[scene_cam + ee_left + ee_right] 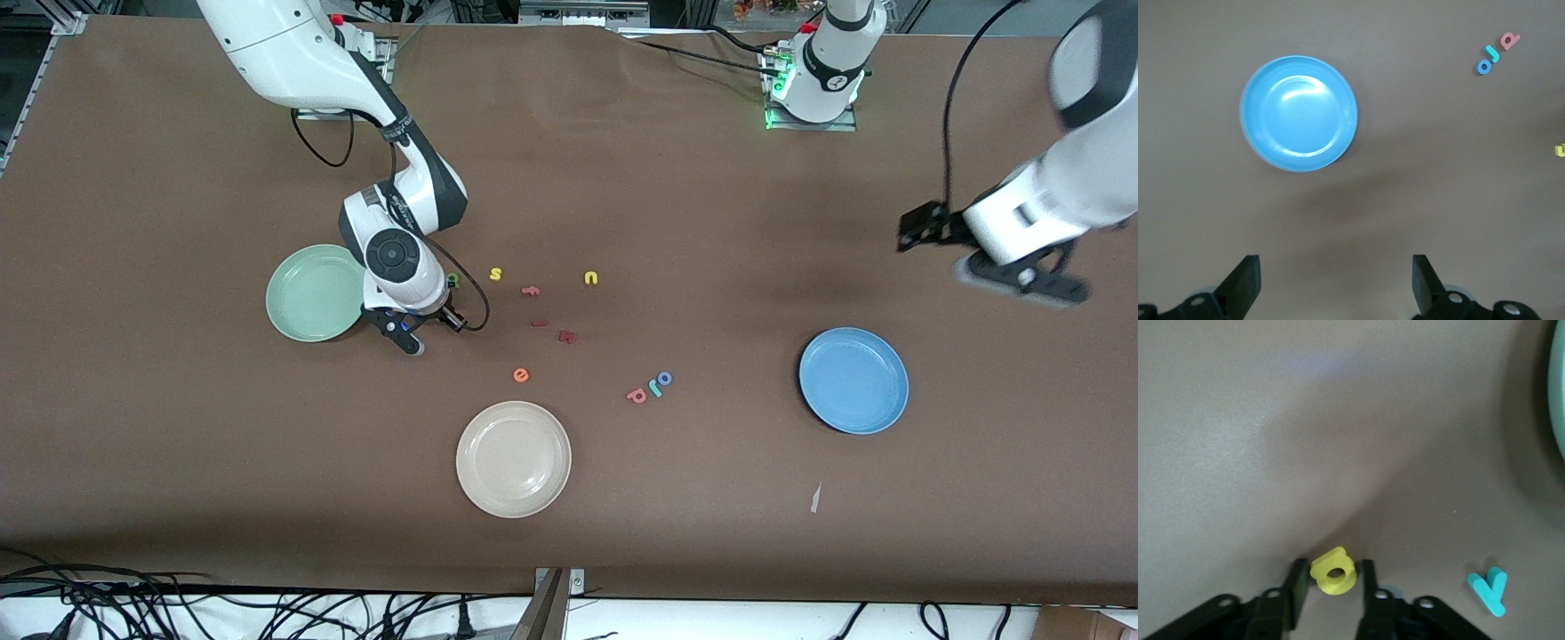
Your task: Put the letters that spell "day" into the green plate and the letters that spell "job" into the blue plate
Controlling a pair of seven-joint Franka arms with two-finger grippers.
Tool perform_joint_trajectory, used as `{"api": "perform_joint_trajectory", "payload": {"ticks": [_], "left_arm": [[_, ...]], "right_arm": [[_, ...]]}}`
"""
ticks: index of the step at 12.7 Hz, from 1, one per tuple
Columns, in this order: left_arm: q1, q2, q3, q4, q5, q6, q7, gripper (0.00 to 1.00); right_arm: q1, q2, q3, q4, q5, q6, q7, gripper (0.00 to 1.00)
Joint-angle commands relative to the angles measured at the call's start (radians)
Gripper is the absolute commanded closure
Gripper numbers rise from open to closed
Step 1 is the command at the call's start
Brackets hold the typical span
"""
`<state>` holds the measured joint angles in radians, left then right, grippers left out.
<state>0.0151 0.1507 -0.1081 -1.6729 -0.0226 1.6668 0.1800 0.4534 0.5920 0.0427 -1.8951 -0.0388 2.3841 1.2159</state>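
Note:
Next, my right gripper releases the yellow a near the middle of the green plate [320,305]. The yellow a is now down beside that plate.
My right gripper [406,335] is down at the table beside the green plate [316,293], whose rim [1560,387] shows in the right wrist view. Its fingers are closing on the yellow a. The teal-blue y [1489,589] lies on the table close by. The dark green d [453,279] sits by the right arm's wrist. The pink-red b [636,395], teal j [655,388] and blue o [665,378] lie in a row between the cream plate and the blue plate [853,380]. My left gripper [1336,280] hangs open and empty, high above the table near the blue plate [1298,113].
A cream-white plate [514,459] lies nearer the front camera. Loose letters lie mid-table: a yellow s [495,274], pink f [531,291], yellow u [590,278], two small red pieces [567,337] and an orange e [521,375]. A paper scrap [815,498] lies near the blue plate.

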Motion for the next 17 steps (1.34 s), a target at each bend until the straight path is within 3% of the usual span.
{"api": "perform_joint_trajectory", "payload": {"ticks": [1, 3, 6, 9, 12, 13, 14, 15, 17], "left_arm": [[-0.043, 0.042, -0.002, 0.024, -0.028, 0.04, 0.015, 0.0], [-0.055, 0.088, -0.002, 0.016, -0.039, 0.089, 0.019, 0.0], [-0.153, 0.15, -0.001, -0.01, -0.096, 0.221, 0.0, 0.0], [-0.242, 0.219, 0.001, -0.028, -0.092, 0.347, -0.13, 0.0], [-0.311, 0.309, 0.007, -0.028, -0.089, 0.488, -0.194, 0.0], [-0.323, 0.344, 0.014, -0.028, -0.091, 0.549, -0.194, 0.0], [-0.343, 0.378, 0.022, -0.027, -0.094, 0.607, -0.194, 0.0], [-0.363, 0.416, 0.039, -0.022, -0.097, 0.664, -0.195, 0.0], [-0.398, 0.486, 0.068, -0.01, -0.099, 0.74, -0.203, 0.0]], "right_arm": [[0.001, 0.005, 0.0, 0.017, -0.003, -0.002, 0.011, 0.89], [-0.002, -0.006, 0.0, 0.042, -0.004, -0.017, -0.009, 0.9], [-0.006, -0.081, -0.023, 0.044, -0.009, -0.171, -0.161, 0.9], [-0.01, -0.156, -0.136, -0.03, -0.003, -0.247, -0.472, 0.9], [-0.01, -0.187, -0.23, -0.125, 0.0, -0.227, -0.694, 0.89], [-0.01, -0.181, -0.247, -0.142, 0.002, -0.217, -0.737, 0.72], [-0.013, -0.179, -0.263, -0.151, 0.004, -0.215, -0.781, 0.06], [-0.013, -0.178, -0.274, -0.147, 0.007, -0.217, -0.808, 0.0], [-0.009, -0.187, -0.262, -0.13, 0.025, -0.23, -0.791, 0.0]]}}
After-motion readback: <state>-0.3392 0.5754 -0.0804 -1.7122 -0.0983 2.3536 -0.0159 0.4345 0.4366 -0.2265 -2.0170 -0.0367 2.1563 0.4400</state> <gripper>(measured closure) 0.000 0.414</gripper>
